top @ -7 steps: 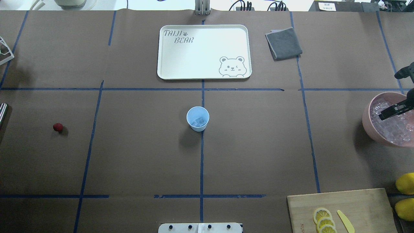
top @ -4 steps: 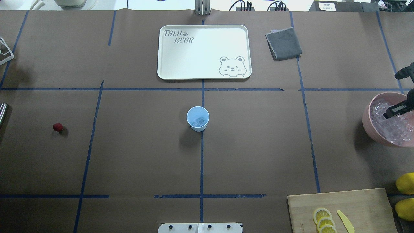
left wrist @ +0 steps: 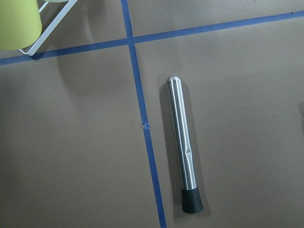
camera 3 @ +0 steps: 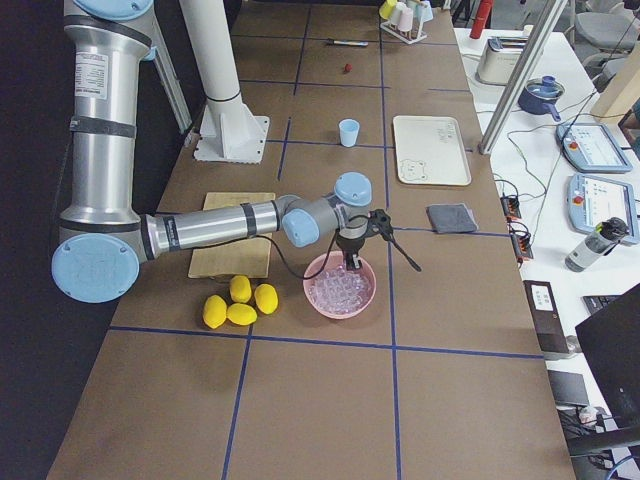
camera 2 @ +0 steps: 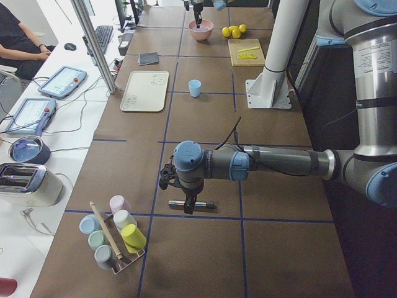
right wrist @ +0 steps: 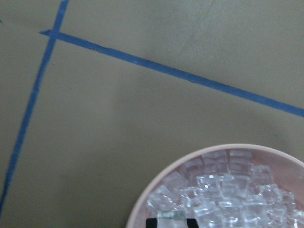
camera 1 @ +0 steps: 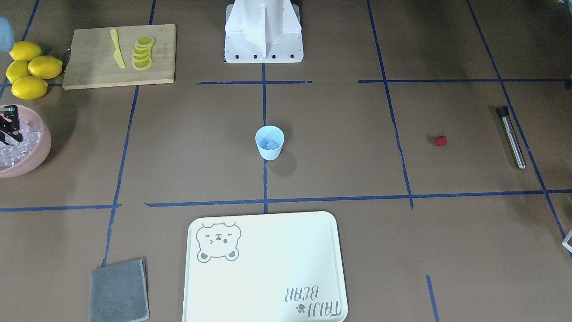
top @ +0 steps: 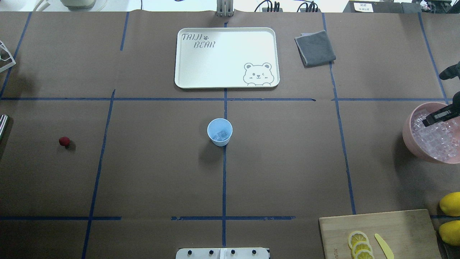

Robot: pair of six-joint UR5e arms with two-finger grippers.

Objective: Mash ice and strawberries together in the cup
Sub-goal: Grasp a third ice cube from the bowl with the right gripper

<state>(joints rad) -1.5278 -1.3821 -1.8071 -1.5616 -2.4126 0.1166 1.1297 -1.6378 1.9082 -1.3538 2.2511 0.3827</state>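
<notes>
I need to release the ice cube from my right gripper inside the light-blue cup [camera 1: 270, 142], with the ice cubes that are already there. The ice cube is now over the pink bowl.
The light-blue cup [top: 219, 131] stands at the table's centre with a few ice cubes [top: 220, 135] in it. The red strawberry [top: 64, 141] lies far left, alone. The pink bowl [top: 408, 133] of ice [top: 436, 140] is at the right edge. My right gripper [top: 435, 117] hangs over the bowl; its wrist view shows an ice cube [right wrist: 171, 217] between the dark fingertips. My left gripper [camera 2: 186, 200] shows only in the exterior left view, just above a steel muddler [left wrist: 181, 142]; I cannot tell if it is open.
A white bear tray [top: 226, 57] and a grey cloth [top: 315, 48] lie at the far side. A cutting board [top: 395, 226] with lemon slices [top: 359, 244] and a yellow knife [top: 383, 245] is near right, beside lemons [top: 451, 203]. A cup rack [camera 2: 115, 233] stands far left.
My right gripper has drawn back and shifted toward the bowl's far rim. The cup and strawberry have not moved.
</notes>
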